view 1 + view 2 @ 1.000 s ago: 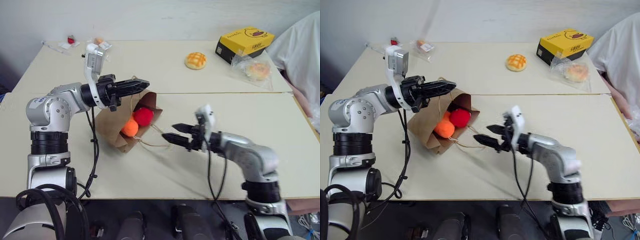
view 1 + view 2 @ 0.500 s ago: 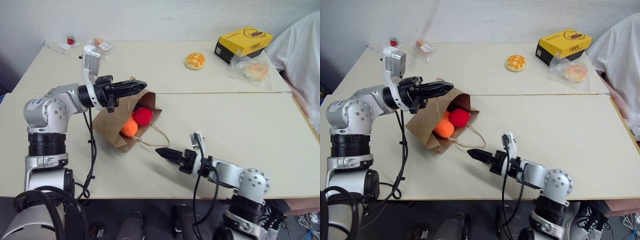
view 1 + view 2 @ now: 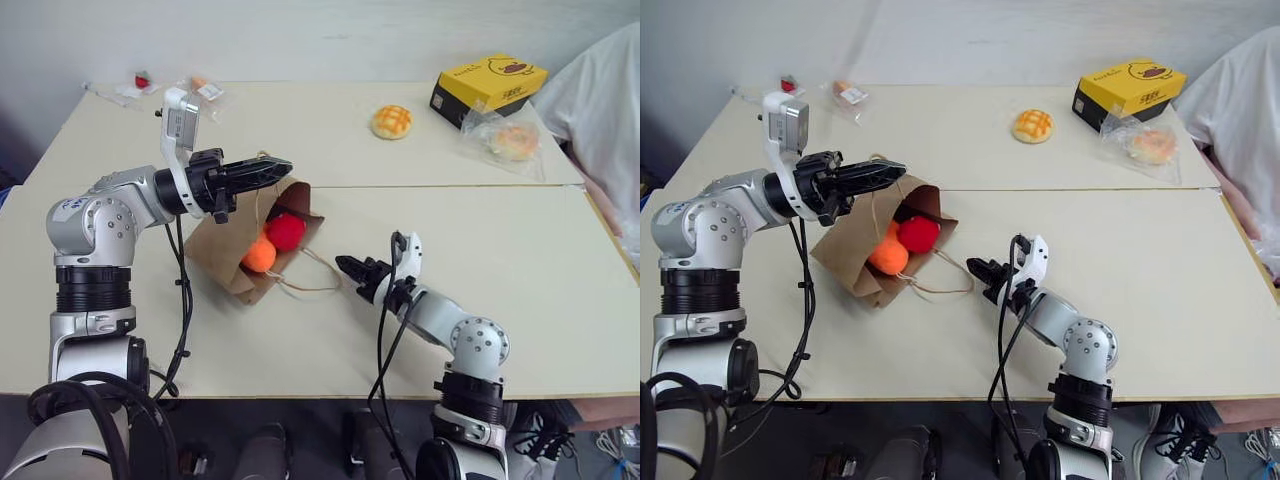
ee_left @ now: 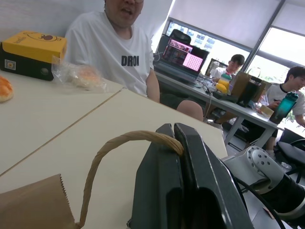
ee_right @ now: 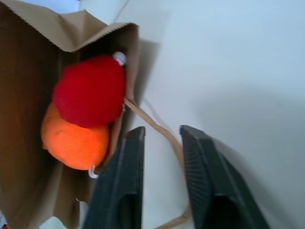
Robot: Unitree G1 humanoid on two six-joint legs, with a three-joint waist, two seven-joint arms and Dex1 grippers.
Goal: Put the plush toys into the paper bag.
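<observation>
The paper bag is lying tipped with the plush toys at its opening, so next I grab the lower cord handle [image 3: 310,289] with my right gripper and lift the bag upright.
The brown paper bag [image 3: 225,252] lies on its side on the table with its mouth facing right. A red plush toy [image 3: 287,231] and an orange plush toy [image 3: 260,256] sit just inside the mouth; in the right wrist view the red plush toy [image 5: 88,90] rests above the orange one [image 5: 74,143]. My left gripper [image 3: 268,169] is shut on the bag's upper cord handle [image 4: 107,145] and holds that edge up. My right gripper [image 3: 350,268] hovers low, right of the bag. It is narrowly open, its fingers [image 5: 128,181] on either side of the lower cord handle [image 5: 155,125].
A yellow box [image 3: 490,85], a checkered bun [image 3: 391,122] and a clear bag with a bun [image 3: 512,140] lie at the back right. Small packets [image 3: 143,80] sit at the far left corner. A person in white [image 3: 612,100] sits at the right edge.
My right gripper moved down near the bag's lower handle, rolled, and its fingers narrowed. The left gripper kept still with the handle.
</observation>
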